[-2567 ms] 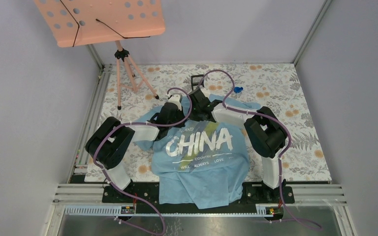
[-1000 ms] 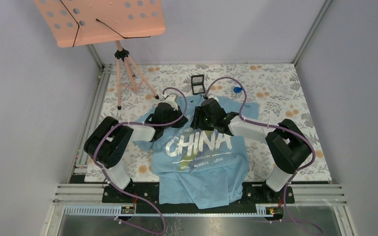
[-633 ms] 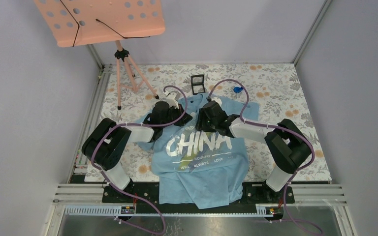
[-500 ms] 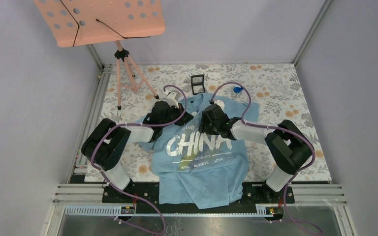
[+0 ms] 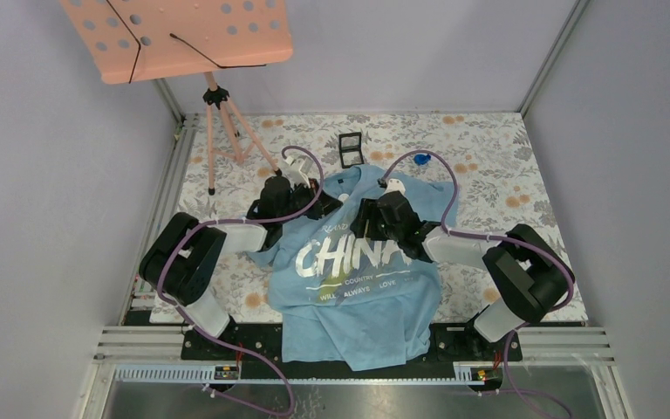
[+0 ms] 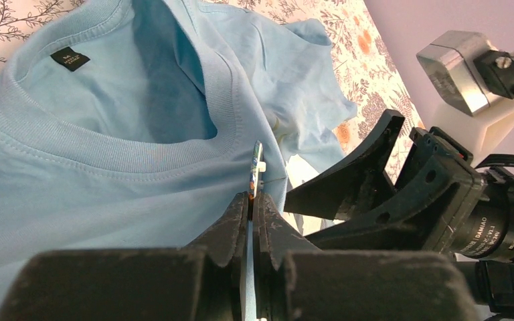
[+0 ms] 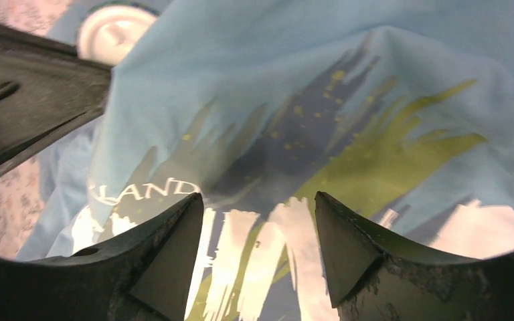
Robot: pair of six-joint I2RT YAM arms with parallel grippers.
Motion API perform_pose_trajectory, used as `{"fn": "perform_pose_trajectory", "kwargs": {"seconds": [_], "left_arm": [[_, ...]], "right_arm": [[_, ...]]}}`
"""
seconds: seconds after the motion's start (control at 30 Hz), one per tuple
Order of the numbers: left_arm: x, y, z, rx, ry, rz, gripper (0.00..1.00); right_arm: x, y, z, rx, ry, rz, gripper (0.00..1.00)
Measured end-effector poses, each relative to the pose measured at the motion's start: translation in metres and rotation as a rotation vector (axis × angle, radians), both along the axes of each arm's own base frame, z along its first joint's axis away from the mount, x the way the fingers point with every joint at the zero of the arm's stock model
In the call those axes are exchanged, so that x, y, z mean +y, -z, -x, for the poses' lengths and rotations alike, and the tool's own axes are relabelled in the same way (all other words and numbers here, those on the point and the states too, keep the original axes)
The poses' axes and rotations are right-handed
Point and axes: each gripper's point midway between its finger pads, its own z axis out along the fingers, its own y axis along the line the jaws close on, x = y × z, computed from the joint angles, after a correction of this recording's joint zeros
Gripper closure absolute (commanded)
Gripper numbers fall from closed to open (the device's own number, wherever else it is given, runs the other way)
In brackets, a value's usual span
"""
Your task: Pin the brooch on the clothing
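The fingers of the robot's right gripper are over the lettering, away from the clothing's fold at the brooch, so they should pinch that fold close beside the brooch [image 7: 128, 75].
The clothing [image 5: 358, 301], a light blue T-shirt with white "CHINA" lettering, lies flat between the arms, its collar [image 6: 140, 157] towards the far side. My left gripper [image 6: 251, 196] is shut on the brooch [image 6: 257, 162], a thin disc seen edge-on that stands just in front of the collar's rim. In the top view the left gripper [image 5: 321, 205] is at the shirt's left shoulder. My right gripper [image 7: 260, 200] is open with nothing between its fingers. It hovers over the white letters and the yellow-green streak [image 7: 381, 160]. From above, the right gripper [image 5: 368, 227] is over the lettering's upper edge.
A pink music stand on a tripod [image 5: 220, 113] stands at the back left. A small black frame [image 5: 350, 148] and a small blue trinket [image 5: 420, 160] lie on the floral cloth [image 5: 506, 175] beyond the shirt. The two grippers are close together, side by side.
My right gripper has drawn back from the collar towards the near right and now stands wider open over the lettering. The left gripper has shifted slightly left and away, still shut.
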Motion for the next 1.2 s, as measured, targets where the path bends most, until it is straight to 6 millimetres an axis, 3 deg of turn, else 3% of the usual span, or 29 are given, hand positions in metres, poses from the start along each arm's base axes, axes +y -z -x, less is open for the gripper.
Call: {"fn": "perform_pose_trajectory", "kwargs": {"seconds": [0.33,0.57,1.0,1.2], "left_arm": [[0.002,-0.002,0.003,0.032,0.008,0.018,1.0],[0.002,-0.003,0.004,0.041,0.007,0.025,1.0],[0.001,-0.003,0.01,0.053,0.036,0.047,1.0],[0.004,-0.001,0.011,0.06,0.026,0.054,1.0]], "right_arm": [[0.036,-0.034,0.001,-0.115,-0.155,-0.177,0.3],[0.047,-0.037,-0.01,-0.127,-0.14,-0.186,0.36],[0.061,-0.013,-0.022,-0.087,-0.109,-0.181,0.8],[0.064,-0.007,-0.023,-0.08,-0.106,-0.193,0.82]]}}
